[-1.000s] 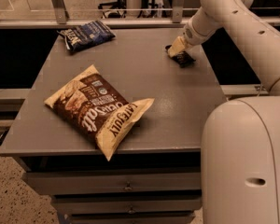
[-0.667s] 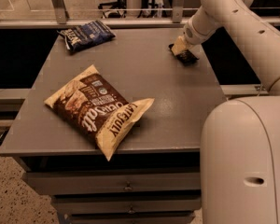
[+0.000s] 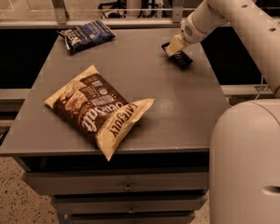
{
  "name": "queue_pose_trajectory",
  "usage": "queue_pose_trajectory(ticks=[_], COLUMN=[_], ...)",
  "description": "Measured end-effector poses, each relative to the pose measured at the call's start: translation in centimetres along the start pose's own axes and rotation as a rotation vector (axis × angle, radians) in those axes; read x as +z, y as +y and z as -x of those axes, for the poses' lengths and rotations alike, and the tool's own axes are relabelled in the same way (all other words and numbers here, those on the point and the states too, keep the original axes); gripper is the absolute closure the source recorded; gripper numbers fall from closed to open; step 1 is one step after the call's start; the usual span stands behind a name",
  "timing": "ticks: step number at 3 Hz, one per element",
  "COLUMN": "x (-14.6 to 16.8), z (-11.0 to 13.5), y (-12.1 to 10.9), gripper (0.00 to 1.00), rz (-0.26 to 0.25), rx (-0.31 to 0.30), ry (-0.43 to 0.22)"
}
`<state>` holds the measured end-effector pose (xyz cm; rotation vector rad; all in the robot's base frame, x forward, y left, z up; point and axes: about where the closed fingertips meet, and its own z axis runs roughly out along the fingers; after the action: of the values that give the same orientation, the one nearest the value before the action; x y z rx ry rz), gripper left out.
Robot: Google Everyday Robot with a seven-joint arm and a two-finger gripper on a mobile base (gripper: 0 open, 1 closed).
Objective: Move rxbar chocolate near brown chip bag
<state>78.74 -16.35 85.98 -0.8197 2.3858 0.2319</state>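
Note:
Next, the gripper releases the rxbar chocolate on the grey table (image 3: pixel 152 90) just behind the brown chip bag's nearer cream-yellow end.
The rxbar chocolate (image 3: pixel 181 59), a small flat black bar, is at the table's far right, low over or on the surface. My gripper (image 3: pixel 174 46) comes down from the upper right and is shut on the bar's far end, which it hides. The brown chip bag (image 3: pixel 97 108), large, with a dark brown centre and cream-yellow ends, lies flat at the front left of the table, well apart from the bar and the gripper.
A dark-blue chip bag (image 3: pixel 86 34) lies at the table's far left corner. The grey table (image 3: pixel 177 106) has drawers below its front edge. My robot's white body (image 3: pixel 252 162) fills the lower right. A rail runs behind the table.
My gripper has shifted slightly to the left, and the black bar has moved with it. Both chip bags have stayed put.

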Motion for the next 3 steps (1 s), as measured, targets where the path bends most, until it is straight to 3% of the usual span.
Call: queue_pose_trajectory(ticks=[1, 3], x=[-3.3, -7.6], z=[0.6, -1.0], y=[5.5, 16.2], gripper=[1.0, 1.0], rz=[0.183, 0.465], rx=[-0.083, -0.176], ry=[-0.069, -0.133])
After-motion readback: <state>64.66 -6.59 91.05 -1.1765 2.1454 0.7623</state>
